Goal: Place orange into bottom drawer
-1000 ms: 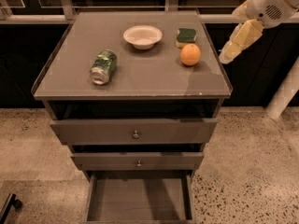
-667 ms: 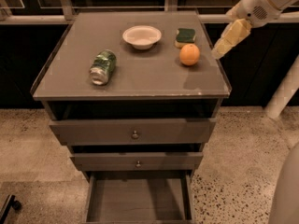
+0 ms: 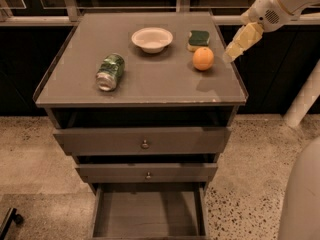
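Next, I close my gripper on the orange's side (image 3: 209, 58) farthest from the green can, on the orange before the sponge.
The orange (image 3: 203, 58) sits on the grey cabinet top (image 3: 150, 79), right of centre, just in front of the green-and-yellow sponge (image 3: 198, 39). My gripper (image 3: 234, 49) hangs from the white arm at the upper right, just right of the orange and a little above the top's right edge, apart from the fruit. The bottom drawer (image 3: 147, 215) is pulled out below the two upper drawers; its flat grey floor holds nothing.
A white bowl (image 3: 152, 38) stands at the back centre of the top. A green can (image 3: 110, 71) lies on its side at the left. Two upper drawers with round knobs (image 3: 145, 144) are closed. A white column (image 3: 306, 99) stands at the right.
My gripper has moved left and down toward the orange from the right edge. The orange and other objects have not moved.
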You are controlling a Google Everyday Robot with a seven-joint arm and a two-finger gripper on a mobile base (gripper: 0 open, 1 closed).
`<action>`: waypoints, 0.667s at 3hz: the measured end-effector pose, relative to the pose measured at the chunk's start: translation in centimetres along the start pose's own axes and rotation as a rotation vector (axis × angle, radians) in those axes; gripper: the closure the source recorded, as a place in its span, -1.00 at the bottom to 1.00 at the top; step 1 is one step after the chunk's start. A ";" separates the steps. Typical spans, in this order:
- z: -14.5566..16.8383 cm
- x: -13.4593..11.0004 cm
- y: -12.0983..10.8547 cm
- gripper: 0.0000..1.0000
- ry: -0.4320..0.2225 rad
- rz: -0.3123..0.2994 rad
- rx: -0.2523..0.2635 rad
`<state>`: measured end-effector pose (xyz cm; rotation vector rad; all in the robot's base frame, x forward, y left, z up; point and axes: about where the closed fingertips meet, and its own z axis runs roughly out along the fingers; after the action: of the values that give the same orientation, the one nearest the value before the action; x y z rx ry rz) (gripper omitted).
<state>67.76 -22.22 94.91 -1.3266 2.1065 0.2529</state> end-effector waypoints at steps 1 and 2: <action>3.1 0.1 -1.9 -1.00 -0.027 0.041 -0.006; 5.5 0.0 -2.9 -1.00 -0.047 0.062 -0.019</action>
<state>72.53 -21.00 91.10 -1.2553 2.1133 0.3275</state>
